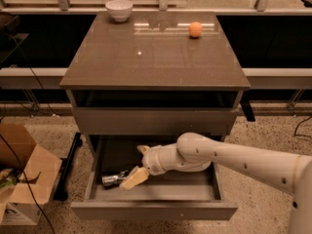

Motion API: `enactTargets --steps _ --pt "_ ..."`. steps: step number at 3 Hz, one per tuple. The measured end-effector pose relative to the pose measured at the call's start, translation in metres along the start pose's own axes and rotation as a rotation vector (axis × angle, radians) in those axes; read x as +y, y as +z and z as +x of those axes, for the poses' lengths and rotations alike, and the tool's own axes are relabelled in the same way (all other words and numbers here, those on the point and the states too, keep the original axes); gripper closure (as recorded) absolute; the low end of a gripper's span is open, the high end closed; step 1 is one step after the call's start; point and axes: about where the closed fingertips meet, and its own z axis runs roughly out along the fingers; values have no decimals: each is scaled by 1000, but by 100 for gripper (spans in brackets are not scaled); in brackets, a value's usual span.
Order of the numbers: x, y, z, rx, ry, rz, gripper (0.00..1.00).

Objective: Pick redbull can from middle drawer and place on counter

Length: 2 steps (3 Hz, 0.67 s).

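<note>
The robot's gripper should next close on the end of the redbull can (124,176) nearest the white arm, leaving the can's other end sticking out.
The middle drawer (156,195) is pulled open below the counter (151,52). The redbull can (112,179) lies on its side on the drawer floor at the left, silvery with darker markings. My gripper (131,178) reaches into the drawer from the right on a white arm, with its cream fingertips just right of the can and over its right end. I cannot tell whether it touches the can.
A white bowl (119,9) stands at the counter's back left and an orange ball (195,29) at its back right. An open cardboard box (22,179) sits on the floor to the left of the cabinet. Cables lie on the floor at both sides.
</note>
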Motion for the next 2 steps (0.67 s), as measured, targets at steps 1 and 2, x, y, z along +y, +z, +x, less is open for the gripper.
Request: enactTargets --steps 1,2 --pt "-9 28 11 -9 19 -20 0" --pt "-17 60 27 -3 51 -32 0"
